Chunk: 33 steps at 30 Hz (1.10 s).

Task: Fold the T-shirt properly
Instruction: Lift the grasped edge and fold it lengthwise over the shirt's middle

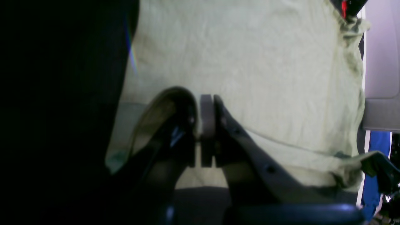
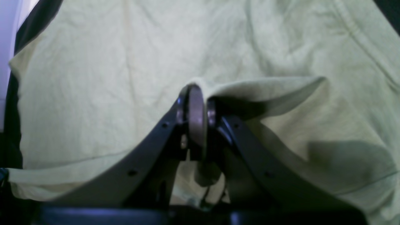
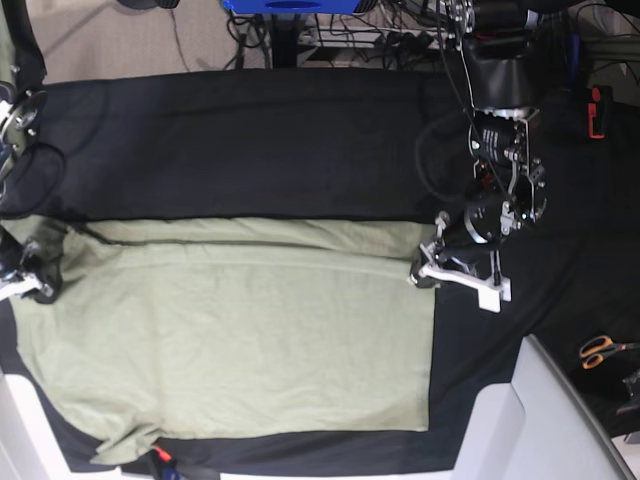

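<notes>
Next, my left gripper lets go of the flap on the T-shirt near the middle of the T-shirt's edge (image 3: pixel 421 301) facing the scissors.
The pale sage-green T-shirt (image 3: pixel 240 340) lies spread wide across the black tablecloth (image 3: pixel 250 140), with a fold line running along its far edge. My left gripper (image 3: pixel 422 272) is at the shirt's right edge, partway in from the far corner. In the left wrist view it (image 1: pixel 207 125) is shut, with a flap of the shirt (image 1: pixel 250 62) draped over one finger. My right gripper (image 3: pixel 30 282) is at the shirt's far left end. In the right wrist view it (image 2: pixel 197 115) is shut on a raised fold of the shirt (image 2: pixel 109 78). The collar and label are hidden.
Orange-handled scissors (image 3: pixel 600 350) lie at the right edge. A pale grey panel (image 3: pixel 545 410) sits at the front right corner. A red tool (image 3: pixel 598 110) lies at the far right. Cables and a blue object (image 3: pixel 290 5) are beyond the table's far edge.
</notes>
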Tool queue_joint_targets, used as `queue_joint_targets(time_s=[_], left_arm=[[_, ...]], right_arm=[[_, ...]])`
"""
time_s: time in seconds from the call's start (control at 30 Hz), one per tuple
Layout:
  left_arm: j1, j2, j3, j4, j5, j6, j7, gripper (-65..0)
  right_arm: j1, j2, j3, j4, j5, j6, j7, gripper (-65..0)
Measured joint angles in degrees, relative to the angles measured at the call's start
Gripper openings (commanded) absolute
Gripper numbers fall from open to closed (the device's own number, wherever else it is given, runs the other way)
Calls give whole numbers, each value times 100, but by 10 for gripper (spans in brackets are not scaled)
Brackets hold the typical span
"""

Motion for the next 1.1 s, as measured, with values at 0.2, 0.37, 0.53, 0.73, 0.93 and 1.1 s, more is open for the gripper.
queue_joint_targets(time_s=[0.2,0.37,0.53,0.73,0.93,1.1], left_arm=[[-308,68,4,-155,831,4,13,-650],[-503,188,4,-155,992,-2,13,-650],[-686,160,0,-205,1049,-4,11,-650],[-1008,157,4,-896,1064,0,-225,-650],[-990,157,4,-953,1058,-2,-509,-650],[-992,157,-26,-957,1058,-2,-553,-573]], right_arm=[[146,2,-160,-17,-15,-7,212,-644],[315,-13,-358,-17,-11,2,463,-644],[422,-2,-413,-258,-9,0,527,-645],[470,0,-413,-678,-4,-2,1095,-645],[474,-13,-409,-730,-11,-2,1364,-641],[463,-2,-396,-708,-9,-2,1502,-447]])
